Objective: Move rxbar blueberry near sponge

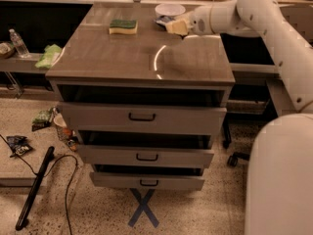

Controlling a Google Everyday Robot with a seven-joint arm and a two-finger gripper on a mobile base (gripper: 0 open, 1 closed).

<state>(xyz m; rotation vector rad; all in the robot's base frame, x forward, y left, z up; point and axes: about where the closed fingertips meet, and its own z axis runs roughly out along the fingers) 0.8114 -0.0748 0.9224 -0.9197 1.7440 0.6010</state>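
Observation:
Next, I release the rxbar blueberry on the cabinet top [145,29], beside the end of the sponge nearest the white bowl.
The sponge [122,26], yellow with a dark green top, lies at the back left of the cabinet top [142,58]. My gripper [171,24] reaches in from the right and hovers at the back of the top, just in front of a white bowl. It is shut on the rxbar blueberry [164,19], of which only a dark blue end shows at the fingertips. The bar is held about a sponge-length to the right of the sponge and does not touch it.
A white bowl [169,9] stands at the back edge, right behind the gripper. A pale green cloth [49,56] and a water bottle [19,43] sit on a low shelf at left. Three drawers [142,117] stand partly open. A black pole [34,187], a cable and wrappers lie on the floor.

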